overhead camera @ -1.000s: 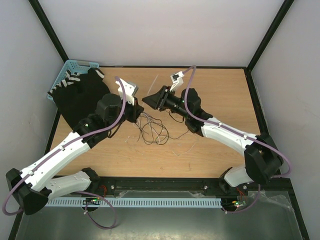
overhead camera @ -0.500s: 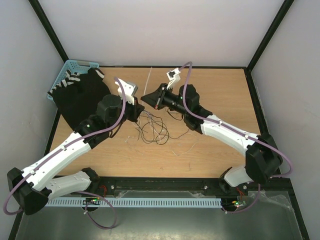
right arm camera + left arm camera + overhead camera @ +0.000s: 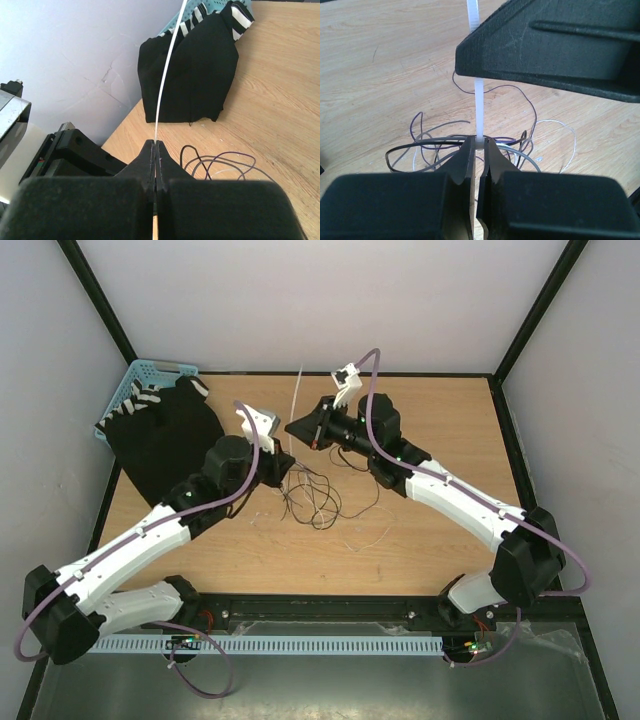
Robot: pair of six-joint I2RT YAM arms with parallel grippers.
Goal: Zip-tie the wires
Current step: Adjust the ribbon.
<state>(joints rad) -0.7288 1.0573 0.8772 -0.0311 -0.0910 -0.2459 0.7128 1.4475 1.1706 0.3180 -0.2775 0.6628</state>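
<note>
The zip tie's head sits shallow at my left gripper's fingertips, so next my left gripper opens and moves in to take the head (image 3: 479,144) deeper between its fingers.
The wires (image 3: 318,498) lie in a loose tangle of thin dark and pale strands on the wooden table, between the two arms. My left gripper (image 3: 285,462) hangs just over them, shut on the head end of the white zip tie (image 3: 478,107), with wire loops (image 3: 435,142) bunched at its fingertips. From there the strip rises and passes behind the black body of the right gripper (image 3: 545,45). My right gripper (image 3: 292,427) is shut on the strip's tail (image 3: 167,70), which sticks out past it toward the back wall (image 3: 298,395).
A black cloth with white stripes (image 3: 165,430) lies at the back left, partly over a teal basket (image 3: 140,380). One loose pale strand (image 3: 370,538) rests on the table right of the tangle. Side walls and black frame posts enclose the table.
My right gripper has closed on the zip tie's tail and risen a little. The strip now stands out straight behind it. The left arm has edged right.
</note>
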